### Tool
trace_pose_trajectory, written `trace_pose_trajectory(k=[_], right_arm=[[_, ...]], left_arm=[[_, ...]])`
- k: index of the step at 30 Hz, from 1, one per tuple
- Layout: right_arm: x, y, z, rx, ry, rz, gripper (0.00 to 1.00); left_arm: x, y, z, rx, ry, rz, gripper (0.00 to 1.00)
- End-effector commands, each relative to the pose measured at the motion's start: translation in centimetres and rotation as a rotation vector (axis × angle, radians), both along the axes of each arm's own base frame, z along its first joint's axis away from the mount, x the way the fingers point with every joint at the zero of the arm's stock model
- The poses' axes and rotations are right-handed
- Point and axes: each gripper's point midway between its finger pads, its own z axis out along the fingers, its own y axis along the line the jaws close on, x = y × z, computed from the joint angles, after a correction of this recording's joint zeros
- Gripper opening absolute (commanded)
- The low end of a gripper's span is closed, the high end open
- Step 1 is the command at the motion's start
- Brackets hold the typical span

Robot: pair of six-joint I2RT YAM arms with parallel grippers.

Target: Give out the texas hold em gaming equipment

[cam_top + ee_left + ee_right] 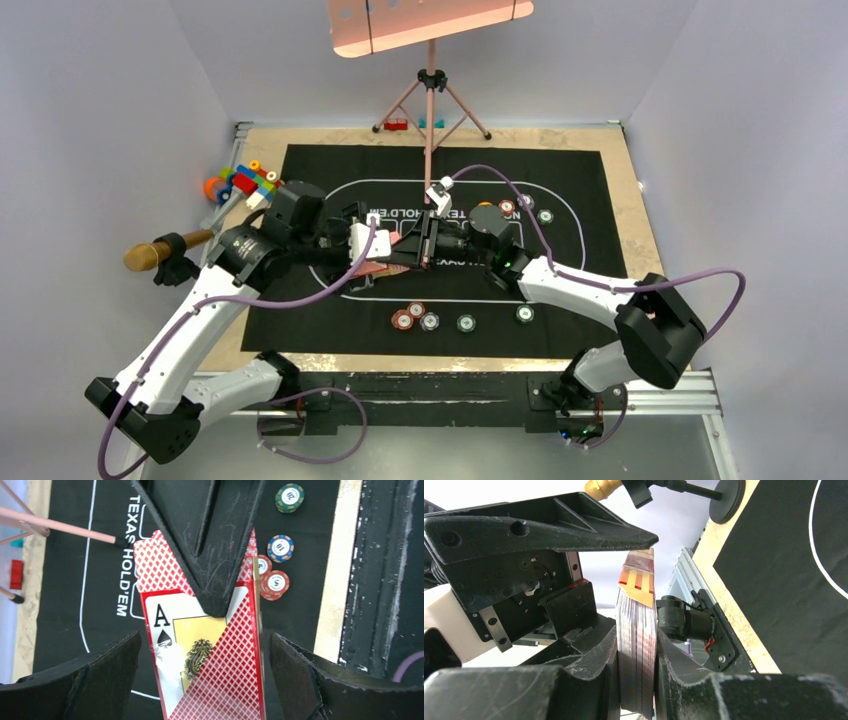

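Observation:
The card box's front is pinched along with the cards by my right gripper, so my left gripper will hold the card box while my right gripper takes the protruding cards (159, 564).
My right gripper (636, 647) is shut on a pack of red-backed playing cards (636, 605), held on edge above the mat's middle. In the left wrist view the pack (210, 665) shows an ace of spades face, and a right finger (210, 545) lies across its top. My left gripper (205, 680) is open, with one jaw on each side of the pack and a gap on both sides. In the top view the two grippers, left (372, 255) and right (412, 248), meet over the pack (380, 267). Striped chips (416, 316) lie in a row near the mat's front edge, and a few more (535, 209) lie at the right.
The black printed mat (300, 170) covers the wooden board. Colourful toy blocks (248, 183) lie at the back left. A pink tripod (430, 100) stands at the back centre. A brass-tipped rod (150, 255) sticks out at the left. An orange round thing (486, 206) sits by the right wrist.

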Motion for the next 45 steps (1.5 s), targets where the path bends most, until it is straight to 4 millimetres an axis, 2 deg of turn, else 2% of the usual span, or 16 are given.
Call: trace_pose_trajectory(k=[1, 5, 10, 14, 17, 21, 25, 29, 35, 45], right_arm=[[-0.7, 0.1, 4.3, 0.099, -0.077, 0.036, 0.12], [-0.7, 0.1, 4.4, 0.104, -0.074, 0.033, 0.12], [-0.5, 0.3, 4.4, 0.108, -0.067, 0.034, 0.12], [-0.4, 0.5, 4.4, 0.118, -0.055, 0.032, 0.12], [-0.4, 0.7, 4.5, 0.121, -0.052, 0.033, 0.13], [-0.6, 1.0, 4.4, 0.118, -0.05, 0.04, 0.15], [-0.8, 1.2, 4.4, 0.115, -0.053, 0.051, 0.25], [-1.1, 0.8, 3.9, 0.086, -0.061, 0.048, 0.4], [-1.6, 0.1, 2.4, 0.004, -0.069, 0.047, 0.53], [-1.5, -0.1, -0.1, -0.169, -0.097, 0.073, 0.65]], left_arm=[[-1.5, -1.0, 0.8, -0.025, 0.031, -0.108, 1.0], [-2.3, -0.7, -0.6, 0.006, 0.089, -0.128, 1.0], [-1.1, -0.9, -0.4, -0.005, 0.047, -0.096, 0.99], [-0.4, -1.2, -0.1, -0.014, 0.037, -0.083, 0.91], [-0.4, -1.2, -0.6, -0.007, 0.058, -0.071, 0.85], [-0.1, -1.0, -1.1, -0.004, 0.052, -0.049, 0.71], [-0.7, -0.9, -1.3, -0.008, 0.085, -0.04, 0.57], [-1.7, -0.6, -1.5, -0.024, 0.116, -0.018, 0.48], [-3.1, -0.3, -1.6, -0.067, 0.153, 0.011, 0.41], [-4.4, 0.5, -2.6, -0.037, 0.204, 0.019, 0.35]])
